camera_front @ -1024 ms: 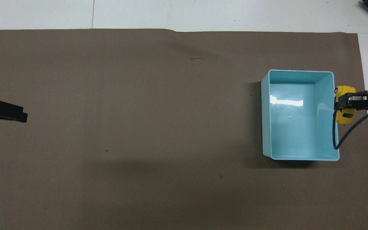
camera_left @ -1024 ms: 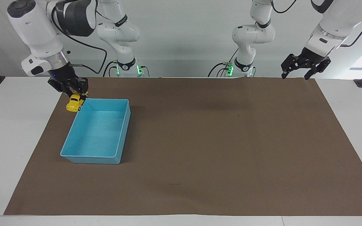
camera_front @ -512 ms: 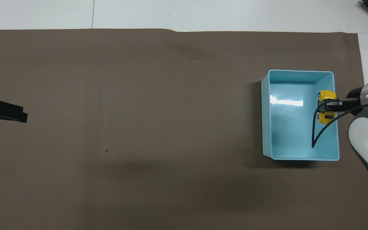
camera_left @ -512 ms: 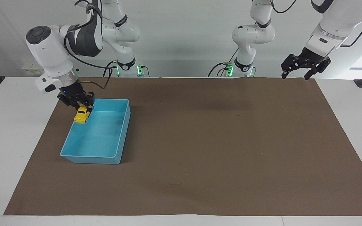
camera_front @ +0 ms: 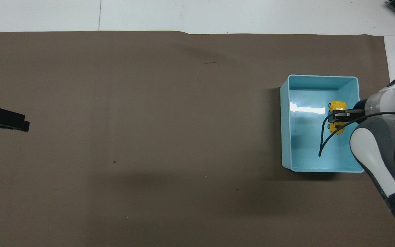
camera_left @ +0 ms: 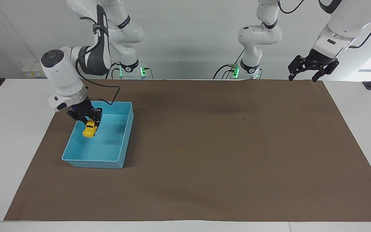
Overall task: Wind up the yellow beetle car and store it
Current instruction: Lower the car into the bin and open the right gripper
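Next, my right gripper lets go of the yellow beetle car on the blue bin's bottom beside the bright reflection (camera_front: 310, 132).
The yellow beetle car (camera_left: 89, 130) (camera_front: 337, 105) hangs about level over the inside of the blue bin (camera_left: 92, 161) (camera_front: 285, 120), over the half nearer the mat's right-hand end. My right gripper (camera_left: 90, 123) (camera_front: 336, 117) is shut on the car from above. The car does not touch the bin's floor. My left gripper (camera_left: 302, 79) (camera_front: 25, 125) waits open in the air over the middle of the mat's edge at the left arm's end, holding nothing.
A brown mat (camera_left: 211, 145) covers most of the white table (camera_left: 8, 129). The bin stands on the mat at the right arm's end. A black cable (camera_front: 322, 142) loops from the right wrist over the bin.
The right gripper carried the car from outside the bin's wall nearest the right arm's end of the mat, over the rim, and lower into the bin. The left arm has not moved.
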Motion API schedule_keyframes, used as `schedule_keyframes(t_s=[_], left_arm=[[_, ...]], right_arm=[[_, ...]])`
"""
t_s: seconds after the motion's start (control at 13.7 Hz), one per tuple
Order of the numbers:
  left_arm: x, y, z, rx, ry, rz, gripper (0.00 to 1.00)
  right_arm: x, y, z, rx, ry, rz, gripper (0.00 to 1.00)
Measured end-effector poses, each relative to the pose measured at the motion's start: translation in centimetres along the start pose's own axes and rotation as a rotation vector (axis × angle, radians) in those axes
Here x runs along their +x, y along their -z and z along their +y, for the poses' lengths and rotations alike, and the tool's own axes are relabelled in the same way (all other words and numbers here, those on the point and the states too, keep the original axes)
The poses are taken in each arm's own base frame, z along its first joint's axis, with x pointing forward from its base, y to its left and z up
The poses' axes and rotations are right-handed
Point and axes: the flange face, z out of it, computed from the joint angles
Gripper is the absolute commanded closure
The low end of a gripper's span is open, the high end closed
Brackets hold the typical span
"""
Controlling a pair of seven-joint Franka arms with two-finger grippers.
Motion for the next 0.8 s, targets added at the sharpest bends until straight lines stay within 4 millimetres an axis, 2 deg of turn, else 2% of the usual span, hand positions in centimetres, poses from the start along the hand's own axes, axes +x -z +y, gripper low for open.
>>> schedule_keyframes(t_s=[0.37, 0.8], left_arm=[[0.0, 0.0, 0.0, 0.000, 0.000, 0.000, 0.00], [0.0, 0.0, 0.0, 0.000, 0.000, 0.000, 0.00]], right_arm=[[-0.5, -4.6, 1.1, 0.061, 0.078, 0.002, 1.00], [-1.5, -7.4, 1.2, 0.074, 0.087, -0.024, 1.00]])
